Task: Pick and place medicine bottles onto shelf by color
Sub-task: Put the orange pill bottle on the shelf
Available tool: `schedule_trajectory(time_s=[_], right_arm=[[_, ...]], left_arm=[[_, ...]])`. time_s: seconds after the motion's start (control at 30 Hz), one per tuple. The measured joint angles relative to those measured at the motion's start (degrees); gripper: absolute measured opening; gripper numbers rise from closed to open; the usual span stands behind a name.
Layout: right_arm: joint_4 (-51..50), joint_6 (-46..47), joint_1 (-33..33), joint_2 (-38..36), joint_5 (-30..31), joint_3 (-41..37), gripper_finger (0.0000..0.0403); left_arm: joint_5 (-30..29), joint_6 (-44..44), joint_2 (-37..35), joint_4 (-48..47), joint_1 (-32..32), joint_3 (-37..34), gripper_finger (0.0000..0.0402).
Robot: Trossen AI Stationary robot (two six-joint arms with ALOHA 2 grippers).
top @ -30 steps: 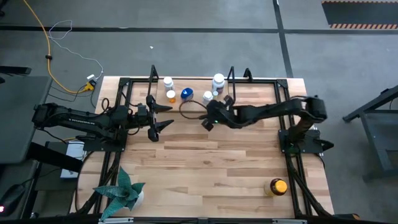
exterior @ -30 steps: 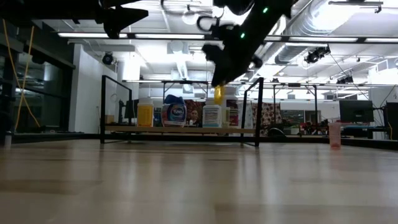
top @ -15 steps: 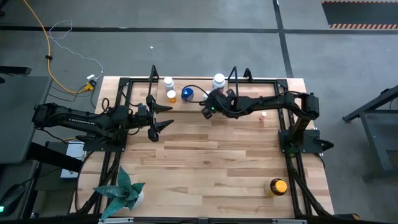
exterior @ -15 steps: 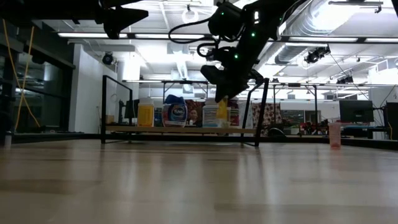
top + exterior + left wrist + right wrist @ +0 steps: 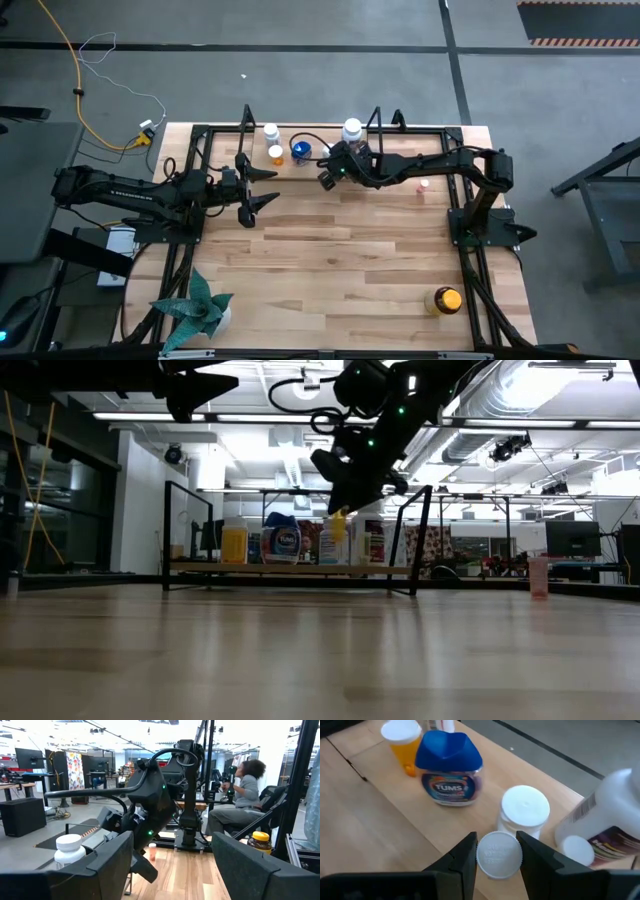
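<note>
The small orange bottle will go down from my right gripper onto the shelf (image 5: 329,163) (image 5: 471,854), where I need to set it just in front of the small white bottle.
The shelf (image 5: 372,124), a black wire rack with a wooden floor (image 5: 290,568), stands at the table's far edge. On it are an orange bottle (image 5: 404,742), a blue bottle (image 5: 449,767), a small white bottle (image 5: 524,812) and a large white bottle (image 5: 605,815). My right gripper (image 5: 326,180) hangs by the shelf's near side, shut on a small orange bottle (image 5: 338,526) with a white cap. My left gripper (image 5: 262,186) waits open at the table's left, raised and holding nothing. My right gripper pinches the small bottle's white cap (image 5: 499,855) by its rim between the two fingers. The fingers slant down from the table's right side. The orange body hangs below them, roughly upright, clear of the table and the shelf floor.
A larger amber bottle (image 5: 443,300) stands near the table's near right corner, and a small pale bottle (image 5: 423,186) stands right of centre. A teal spiky plant (image 5: 195,310) sits at the near left. A person sits beyond the table (image 5: 240,795).
My right gripper has carried the orange bottle toward the table's far edge and a little left, up to the shelf, sinking slightly and rolling a little. Most of the move came early; it has almost stopped since. The bottle stays lifted clear.
</note>
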Motion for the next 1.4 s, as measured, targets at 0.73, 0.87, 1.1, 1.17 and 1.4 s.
schedule_trajectory(time_s=[0.73, 0.87, 1.1, 1.17, 1.4], right_arm=[[0.36, -2.48, 0.02, 2.63, -5.04, 0.6, 0.0114], [-0.01, -3.35, 0.02, 4.89, -5.03, 3.0, 0.0114], [-4.84, -3.58, -0.05, 7.9, -4.69, 7.58, 0.0114], [-4.35, -3.57, -0.13, 7.96, -4.65, 7.96, 0.0114], [-4.74, -5.69, -0.38, 8.0, -4.59, 7.95, 0.0114]], left_arm=[[-0.09, 0.0, -0.02, 0.05, 0.02, 0.0, 0.0259], [-0.29, 0.0, -0.02, 0.05, 0.02, 0.0, 0.0259], [-0.33, 0.0, -0.01, 0.03, 0.02, 0.0, 0.0259], [-0.33, 0.0, 0.0, 0.01, 0.02, 0.0, 0.0259], [-0.44, 0.0, 0.0, 0.01, 0.02, 0.0, 0.0259]])
